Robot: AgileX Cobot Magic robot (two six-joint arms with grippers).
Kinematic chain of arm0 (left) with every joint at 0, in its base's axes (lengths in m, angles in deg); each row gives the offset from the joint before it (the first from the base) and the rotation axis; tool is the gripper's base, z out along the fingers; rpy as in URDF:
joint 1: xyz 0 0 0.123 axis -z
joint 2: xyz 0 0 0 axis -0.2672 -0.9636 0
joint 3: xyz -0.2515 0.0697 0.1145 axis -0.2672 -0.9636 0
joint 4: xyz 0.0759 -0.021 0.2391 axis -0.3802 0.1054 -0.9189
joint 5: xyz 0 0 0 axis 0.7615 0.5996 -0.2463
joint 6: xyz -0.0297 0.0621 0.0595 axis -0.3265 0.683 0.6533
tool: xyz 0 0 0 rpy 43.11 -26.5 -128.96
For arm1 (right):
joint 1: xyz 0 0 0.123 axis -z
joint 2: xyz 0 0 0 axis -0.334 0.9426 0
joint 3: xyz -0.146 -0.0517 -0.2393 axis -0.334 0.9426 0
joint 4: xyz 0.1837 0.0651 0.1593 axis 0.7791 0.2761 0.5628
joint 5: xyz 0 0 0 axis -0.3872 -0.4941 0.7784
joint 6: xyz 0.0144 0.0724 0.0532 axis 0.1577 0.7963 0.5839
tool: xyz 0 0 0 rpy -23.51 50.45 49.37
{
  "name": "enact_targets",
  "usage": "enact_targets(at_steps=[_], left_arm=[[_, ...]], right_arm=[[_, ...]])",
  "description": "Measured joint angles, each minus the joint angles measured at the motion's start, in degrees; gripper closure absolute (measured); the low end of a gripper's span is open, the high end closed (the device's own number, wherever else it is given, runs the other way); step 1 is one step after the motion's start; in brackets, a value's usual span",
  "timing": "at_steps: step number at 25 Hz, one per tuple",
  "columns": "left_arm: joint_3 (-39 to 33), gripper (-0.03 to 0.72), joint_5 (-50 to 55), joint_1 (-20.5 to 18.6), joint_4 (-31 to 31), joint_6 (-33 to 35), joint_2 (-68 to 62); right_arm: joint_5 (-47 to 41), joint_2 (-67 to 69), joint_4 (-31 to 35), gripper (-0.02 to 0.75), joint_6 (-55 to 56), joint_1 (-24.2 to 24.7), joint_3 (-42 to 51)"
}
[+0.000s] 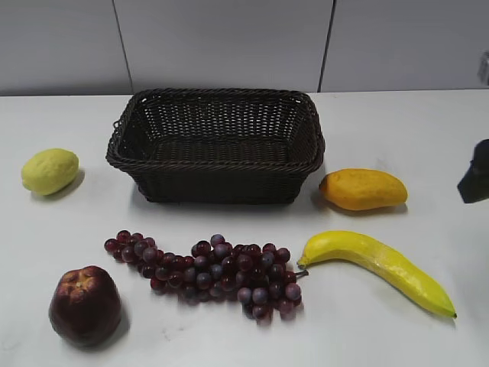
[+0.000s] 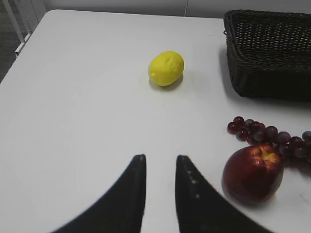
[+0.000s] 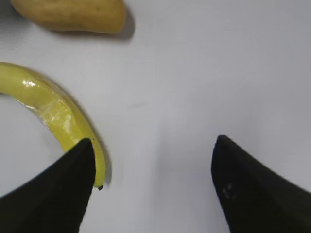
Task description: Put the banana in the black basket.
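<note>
The middle of the banana [image 1: 377, 259] [image 3: 30, 91], between its stem end and dark tip, should be next for my right gripper to go to and close on.
The banana [image 1: 378, 264] lies on the white table at the front right, stem end toward the grapes, dark tip to the right. It also shows in the right wrist view [image 3: 53, 114]. The black basket [image 1: 216, 145] stands empty at the table's middle back; its corner shows in the left wrist view [image 2: 267, 51]. My right gripper [image 3: 153, 145] is open wide and empty, above the table just right of the banana's tip; its dark body shows at the exterior view's right edge [image 1: 475, 176]. My left gripper [image 2: 160, 160] is open with a narrow gap, empty, over bare table left of the apple.
A mango [image 1: 363, 189] lies right of the basket and above the banana. A bunch of dark red grapes [image 1: 210, 271] lies in front of the basket. A red apple [image 1: 84, 304] sits front left. A lemon [image 1: 50, 170] sits left of the basket.
</note>
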Motion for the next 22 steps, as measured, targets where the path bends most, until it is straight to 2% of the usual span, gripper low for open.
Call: enact_targets(at_steps=[6, 11, 14, 22], left_arm=[[0.0, 0.486, 0.0, 0.0, 0.0, 0.0, 0.0], [0.0, 0.486, 0.0, 0.0, 0.0, 0.0, 0.0], [0.0, 0.486, 0.0, 0.0, 0.0, 0.0, 0.0], [0.0, 0.486, 0.0, 0.0, 0.0, 0.0, 0.0]], right_arm=[[0.21, 7.89, -0.25, 0.091, -0.19, -9.4, -1.43], [4.04, 14.25, -2.67, 0.08, -0.34, -13.93, -1.49], [6.46, 17.82, -4.29, 0.08, -0.34, -15.41, -1.6], [7.82, 26.55, -6.76, 0.085, -0.34, -15.6, -4.72]])
